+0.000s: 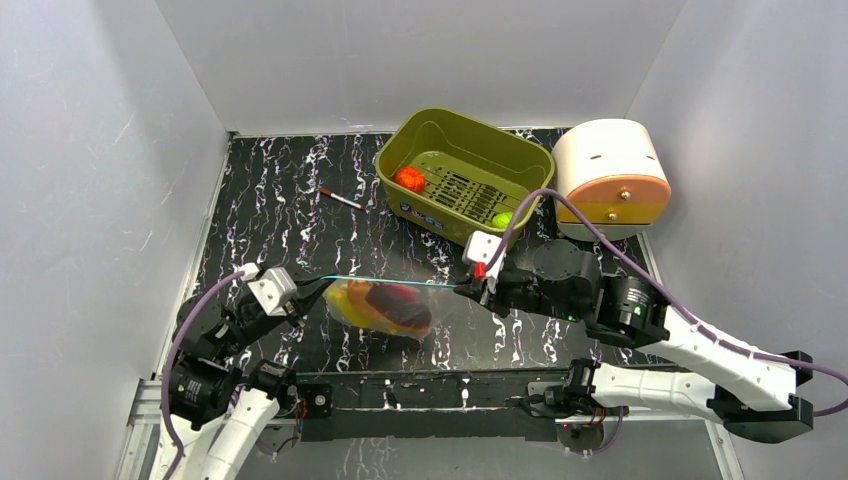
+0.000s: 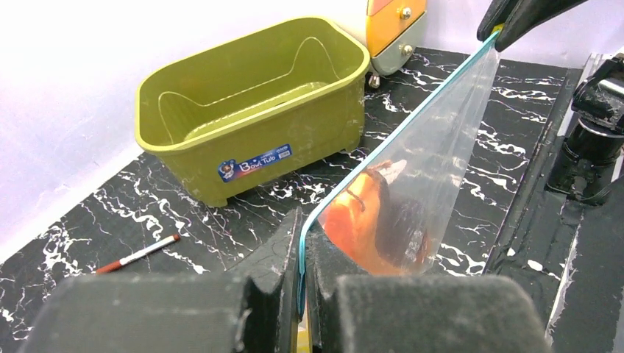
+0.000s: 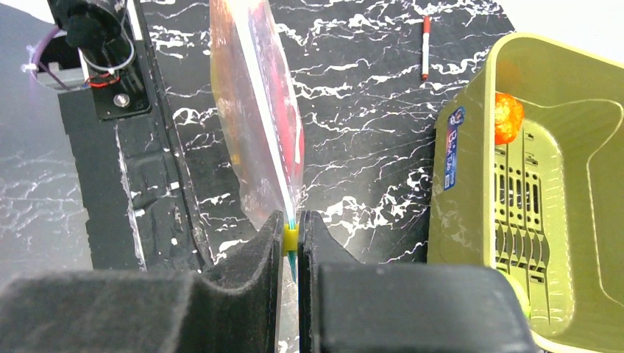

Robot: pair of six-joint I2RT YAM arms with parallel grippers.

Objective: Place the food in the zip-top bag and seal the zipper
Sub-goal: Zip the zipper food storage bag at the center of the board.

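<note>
Next, my right gripper lets go of the zip-top bag so that it rests on the table (image 1: 334, 290) (image 3: 288, 73) between the red-tipped stick and the base bar.
The clear zip-top bag (image 1: 385, 305) hangs stretched between both grippers above the table. It holds yellow, red and dark food (image 1: 380, 308). Its teal-blue zipper (image 1: 395, 281) runs taut along the top. My left gripper (image 1: 322, 288) is shut on the zipper's left end; the left wrist view shows the strip (image 2: 383, 143) running from the fingers (image 2: 283, 257). My right gripper (image 1: 472, 287) is shut on the right end, on a small yellow slider (image 3: 291, 237). The bag also shows in the right wrist view (image 3: 254, 132). A red-orange tomato (image 1: 409, 179) and a green fruit (image 1: 501, 219) lie in the tub.
The olive-green tub (image 1: 462, 172) stands at the back middle. A white and orange round container (image 1: 610, 178) stands to its right. A thin red-tipped stick (image 1: 340, 198) lies left of the tub. The black base rail (image 1: 420, 400) runs along the near edge.
</note>
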